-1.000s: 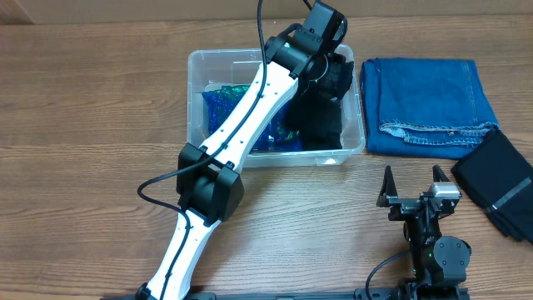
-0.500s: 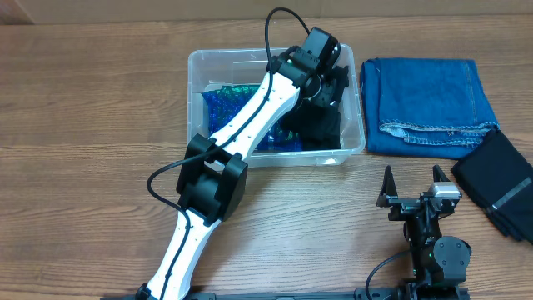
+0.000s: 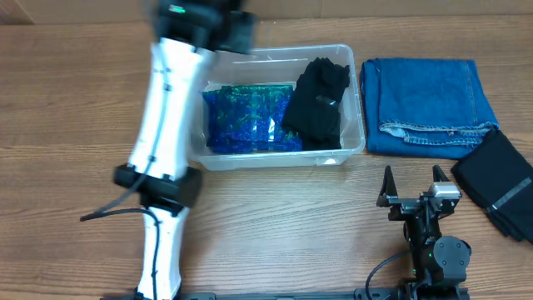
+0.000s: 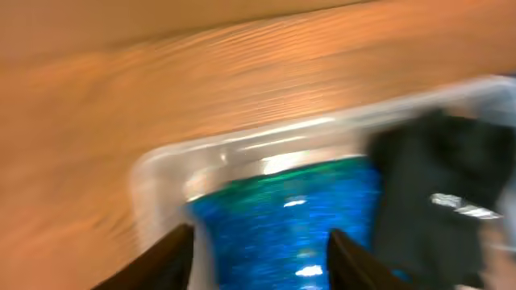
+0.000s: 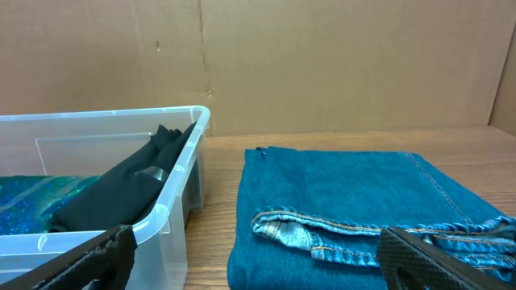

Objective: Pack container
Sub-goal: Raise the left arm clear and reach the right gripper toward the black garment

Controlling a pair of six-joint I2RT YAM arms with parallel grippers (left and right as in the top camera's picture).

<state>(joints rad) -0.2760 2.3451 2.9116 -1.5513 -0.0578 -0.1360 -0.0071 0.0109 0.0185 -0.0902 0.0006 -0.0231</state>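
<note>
My right gripper is to go next to the folded black cloth and close on the near end of its grey stripe [image 3: 495, 207].
The clear container [image 3: 360, 100] stands at the table's middle back. Inside lie a shiny blue-green packet [image 3: 250, 117] and a black garment [image 3: 318, 100], which leans on the right wall. My left gripper [image 3: 208, 17] is blurred with motion above the container's back left corner. In the left wrist view this gripper [image 4: 258, 246] stands open and empty over the packet [image 4: 282, 217]. My right gripper [image 3: 412, 187] rests open near the front edge. In its own view the right gripper [image 5: 266, 266] faces the container [image 5: 173, 205] and the folded jeans [image 5: 347, 193].
Folded blue jeans [image 3: 429, 104] lie right of the container. A folded black cloth with a grey stripe [image 3: 500, 183] sits at the far right edge. A cardboard wall [image 5: 322, 56] closes the back of the table.
My left gripper opened and let go of the black garment inside the container. The arm then swung up and to the left. The right arm stayed still.
</note>
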